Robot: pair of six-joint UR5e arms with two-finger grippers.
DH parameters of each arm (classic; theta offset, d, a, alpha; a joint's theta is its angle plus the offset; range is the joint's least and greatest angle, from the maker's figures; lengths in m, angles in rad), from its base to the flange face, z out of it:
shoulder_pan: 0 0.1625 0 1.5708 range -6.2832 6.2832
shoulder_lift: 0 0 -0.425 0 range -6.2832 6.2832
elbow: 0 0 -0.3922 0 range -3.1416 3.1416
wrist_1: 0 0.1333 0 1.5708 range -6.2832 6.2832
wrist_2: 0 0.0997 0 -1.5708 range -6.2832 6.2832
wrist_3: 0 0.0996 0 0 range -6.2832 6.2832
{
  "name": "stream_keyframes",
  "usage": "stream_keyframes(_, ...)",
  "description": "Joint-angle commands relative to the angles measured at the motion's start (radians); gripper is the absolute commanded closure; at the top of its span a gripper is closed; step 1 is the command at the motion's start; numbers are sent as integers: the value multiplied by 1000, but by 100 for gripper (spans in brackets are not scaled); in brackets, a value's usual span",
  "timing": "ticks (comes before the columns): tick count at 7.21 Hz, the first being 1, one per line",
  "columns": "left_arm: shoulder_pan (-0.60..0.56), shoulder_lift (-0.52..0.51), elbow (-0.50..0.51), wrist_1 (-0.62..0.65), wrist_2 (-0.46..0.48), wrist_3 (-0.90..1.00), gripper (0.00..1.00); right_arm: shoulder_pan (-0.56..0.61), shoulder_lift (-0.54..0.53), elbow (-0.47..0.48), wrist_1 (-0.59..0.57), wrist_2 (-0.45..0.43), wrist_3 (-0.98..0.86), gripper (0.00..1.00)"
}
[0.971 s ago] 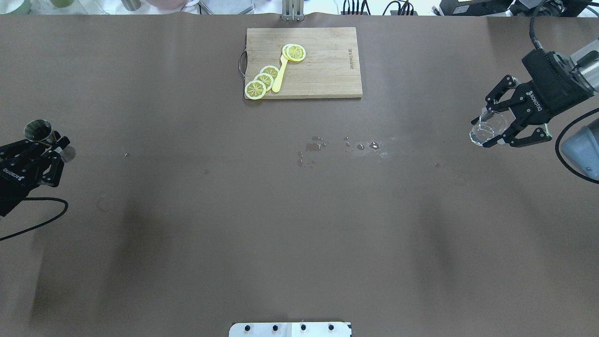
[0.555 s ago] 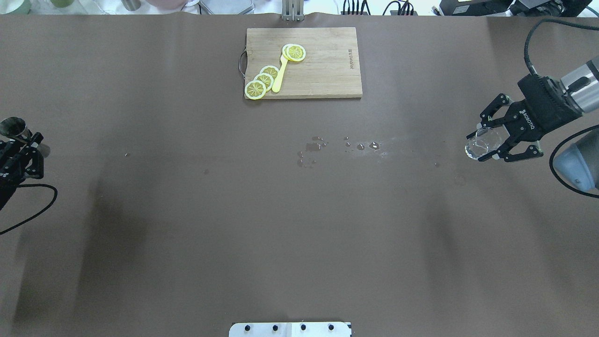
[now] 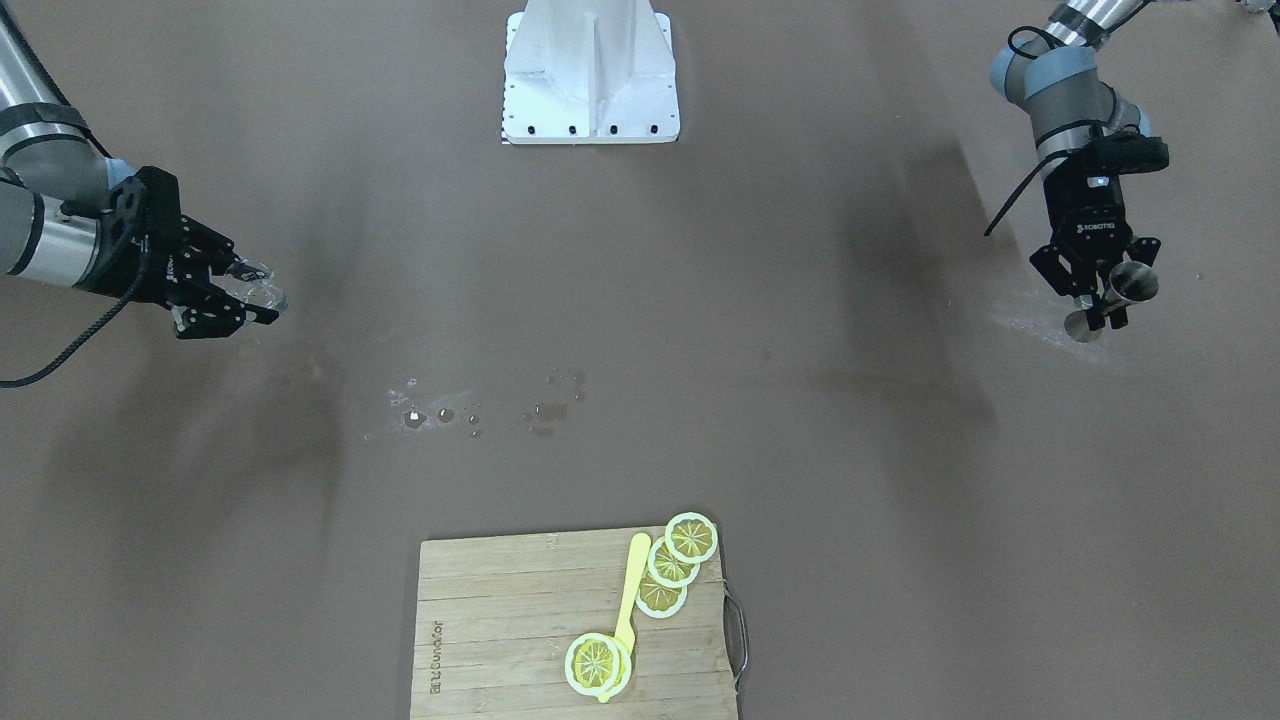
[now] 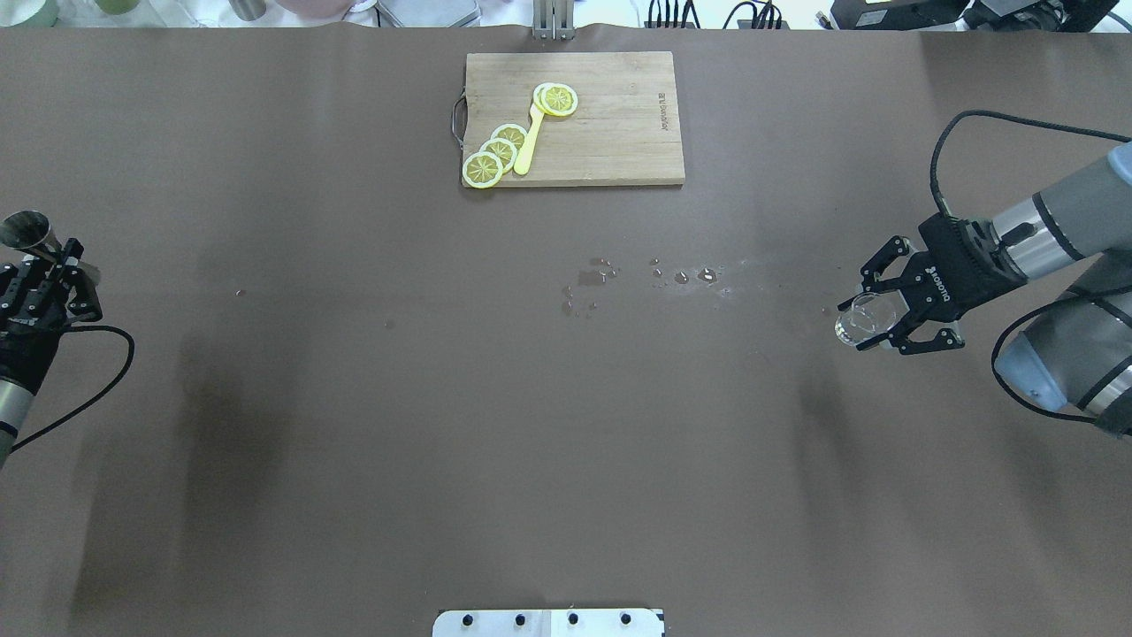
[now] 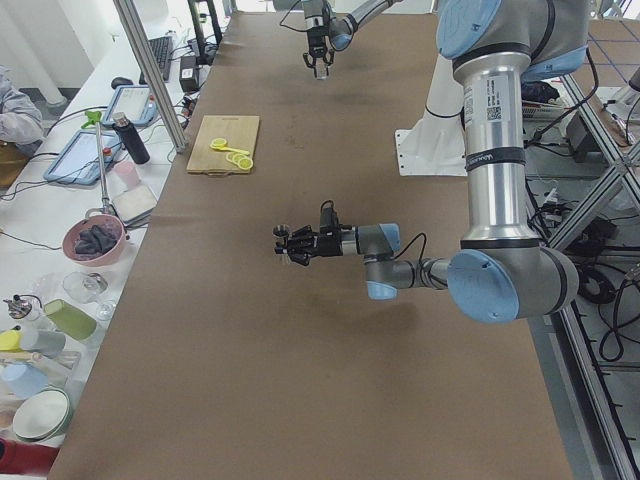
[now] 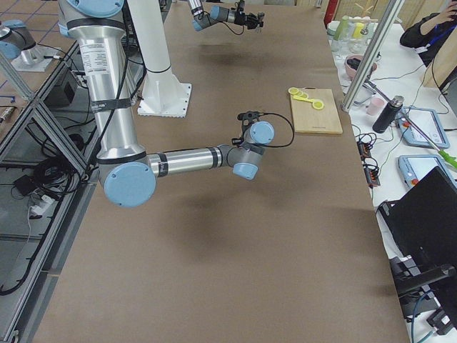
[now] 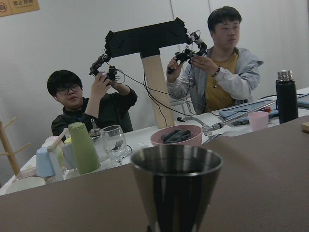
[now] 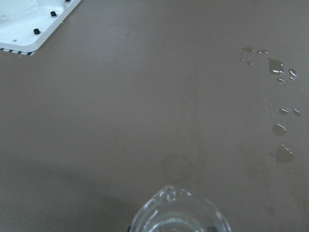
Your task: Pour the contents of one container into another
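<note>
Next, I set the steel jigger on the bare table [image 3: 984, 451] between my left gripper and the cutting board's metal handle.
The clear glass beaker [image 4: 856, 326] hangs tilted above the table at the right, and my right gripper [image 4: 877, 317] is shut on it. The front-facing view has that beaker [image 3: 262, 288] in the right gripper [image 3: 250, 296] on its left side. The right wrist view shows only the beaker's rim [image 8: 181, 216] over the brown table. At the far left edge, my left gripper [image 4: 55, 261] is shut on the waist of the steel jigger [image 4: 24, 230], also seen as the jigger [image 3: 1128, 286] in the left gripper [image 3: 1102, 302]. The jigger's open mouth [image 7: 176, 165] shows at the lower middle of the left wrist view.
A wooden cutting board [image 4: 619, 133] with lemon slices [image 4: 495, 152] and a yellow knife [image 4: 528, 141] lies at the far middle. Water droplets [image 4: 650, 276] spot the table's centre. The white robot base [image 3: 590, 75] stands at the near edge. Two people [image 7: 145, 96] sit beyond the far side.
The right gripper has carried the beaker inward and toward the robot's side. The left gripper has pulled the jigger outward to the table's left edge.
</note>
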Motion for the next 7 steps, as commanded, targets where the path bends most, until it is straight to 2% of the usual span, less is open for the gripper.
stream_keyframes(1, 69, 0, -47, 276, 114, -261, 100, -49, 18, -62, 102, -48, 49, 100)
stream_keyframes(2, 77, 0, -44, 346, 120, -368, 100, -61, 23, -80, 111, -59, 51, 100)
stream_keyframes(4, 94, -2, -38, 359, 111, -443, 100, -73, 27, -123, 145, -65, 51, 100)
stream_keyframes(5, 94, -5, -38, 414, 111, -482, 100, -73, 27, -129, 147, -65, 52, 100)
stream_keyframes(7, 86, -101, -26, 500, 119, -517, 100, -72, 61, -172, 150, -63, 54, 100)
